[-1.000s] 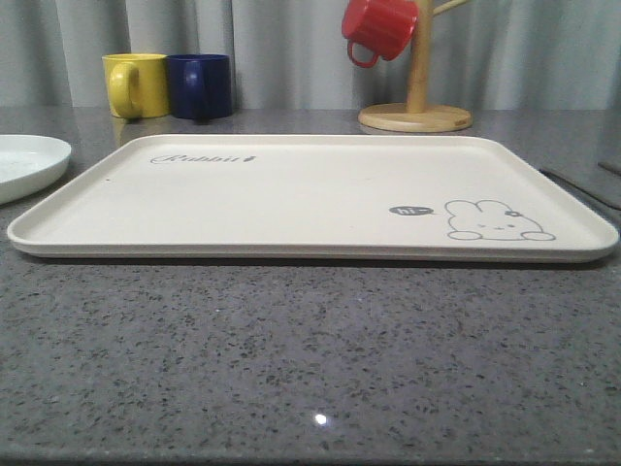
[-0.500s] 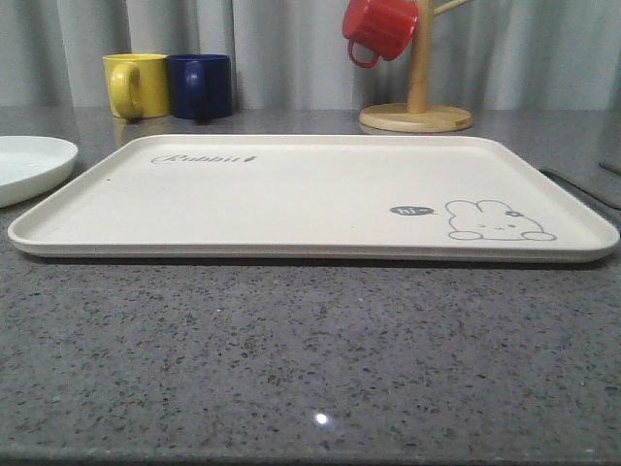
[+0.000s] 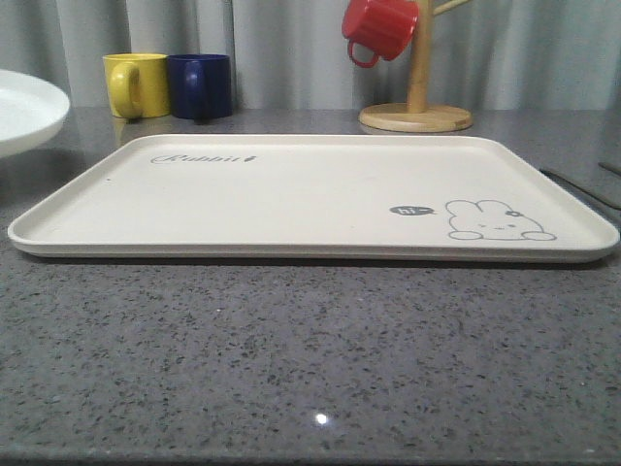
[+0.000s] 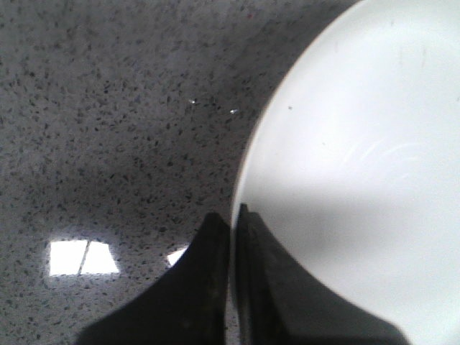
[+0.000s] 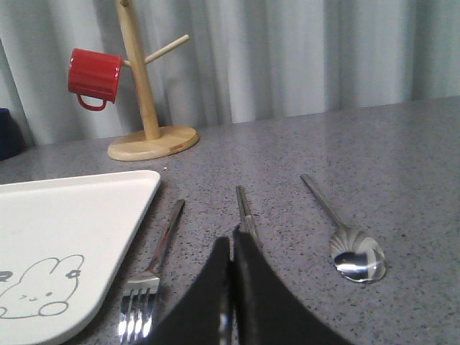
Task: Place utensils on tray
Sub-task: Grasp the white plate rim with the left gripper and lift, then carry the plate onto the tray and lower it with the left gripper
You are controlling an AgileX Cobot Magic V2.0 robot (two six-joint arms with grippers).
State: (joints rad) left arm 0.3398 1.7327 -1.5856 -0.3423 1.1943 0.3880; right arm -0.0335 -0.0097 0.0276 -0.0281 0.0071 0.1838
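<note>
The robot's left gripper will release the round white plate on the cream tray [image 3: 221,188], in front of the tray's Rabbit lettering.
The cream tray [image 3: 291,194] with its rabbit drawing lies flat in the middle of the grey counter. Its corner [image 5: 65,215] shows in the right wrist view. Just off that corner, on the counter, lie the utensils: a fork [image 5: 162,244], a knife [image 5: 244,205] and a spoon [image 5: 352,251]. My right gripper [image 5: 231,237] is shut, low over the near end of the utensils, which run under its fingers. My left gripper [image 4: 232,214] is shut on the rim of the round white plate [image 4: 345,144], which hangs above the counter at the far left [image 3: 24,112].
A yellow mug [image 3: 136,84] and a blue mug [image 3: 201,85] stand behind the tray at the back left. A red mug [image 3: 380,27] hangs on a wooden mug tree [image 3: 415,97] at the back right. A curtain closes off the back.
The white plate has risen off the counter at the left and now hangs higher in the front view. The tray and mugs have not moved.
</note>
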